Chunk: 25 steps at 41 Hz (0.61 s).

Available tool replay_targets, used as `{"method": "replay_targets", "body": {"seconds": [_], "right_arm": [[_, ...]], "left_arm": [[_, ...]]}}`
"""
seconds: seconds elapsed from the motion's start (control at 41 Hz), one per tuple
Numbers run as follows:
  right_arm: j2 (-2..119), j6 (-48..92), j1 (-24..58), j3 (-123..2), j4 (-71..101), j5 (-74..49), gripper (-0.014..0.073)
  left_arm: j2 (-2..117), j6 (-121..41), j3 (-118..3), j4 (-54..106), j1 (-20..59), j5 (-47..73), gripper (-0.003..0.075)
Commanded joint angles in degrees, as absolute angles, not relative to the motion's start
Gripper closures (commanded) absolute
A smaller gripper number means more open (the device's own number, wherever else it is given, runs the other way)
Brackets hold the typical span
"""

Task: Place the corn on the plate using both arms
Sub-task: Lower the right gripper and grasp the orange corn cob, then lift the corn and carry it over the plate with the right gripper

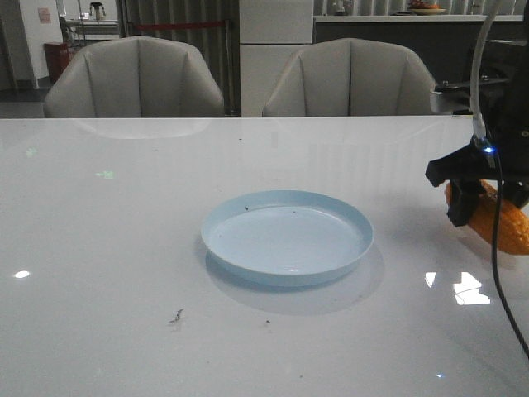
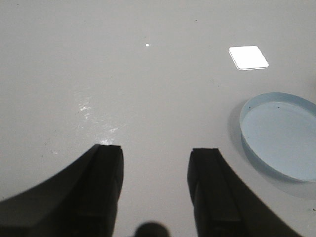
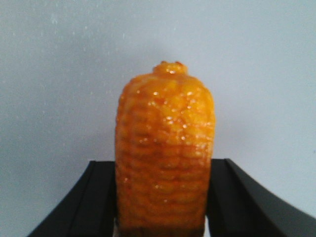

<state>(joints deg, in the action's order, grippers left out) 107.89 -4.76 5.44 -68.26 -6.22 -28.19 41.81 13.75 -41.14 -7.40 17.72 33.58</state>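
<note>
My right gripper is going to let go of the orange corn across the middle of the pale blue plate point(image 1: 290, 223).
The orange corn point(image 1: 511, 225) is held just above the white table at the far right, well right of the pale blue plate point(image 1: 248, 266), which has nothing on it. My right gripper point(image 1: 488, 207) is down over the corn, its black fingers against both sides of the cob. In the right wrist view the corn point(image 3: 165, 148) fills the gap between the fingers point(image 3: 98, 197). My left gripper point(image 2: 155, 150) is open and empty over bare table, with the plate point(image 2: 281, 138) off to one side of it. The left gripper does not show in the front view.
Two grey chairs point(image 1: 136, 78) stand behind the table's far edge. A small dark scrap point(image 1: 176, 316) lies on the table in front of the plate. A black cable point(image 1: 496, 248) hangs from the right arm.
</note>
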Motion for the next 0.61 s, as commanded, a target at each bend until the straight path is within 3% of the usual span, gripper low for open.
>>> {"method": "replay_targets", "body": {"seconds": [0.0,0.293,0.585], "right_arm": [[104.79,-4.86,5.98,-73.82,-7.10,-28.17,0.0427],[104.79,-1.76,14.68,-89.46,-7.10,-35.23,0.0427],[105.96,-1.70,26.51,-91.71,-7.10,-35.25,0.0427]], "left_arm": [[41.53,14.40,-42.75,-7.07,17.70,28.86,0.0335],[41.53,14.40,-42.75,-6.62,17.70,28.86,0.0335],[41.53,14.40,-42.75,-6.59,17.70,28.86,0.0335]]}}
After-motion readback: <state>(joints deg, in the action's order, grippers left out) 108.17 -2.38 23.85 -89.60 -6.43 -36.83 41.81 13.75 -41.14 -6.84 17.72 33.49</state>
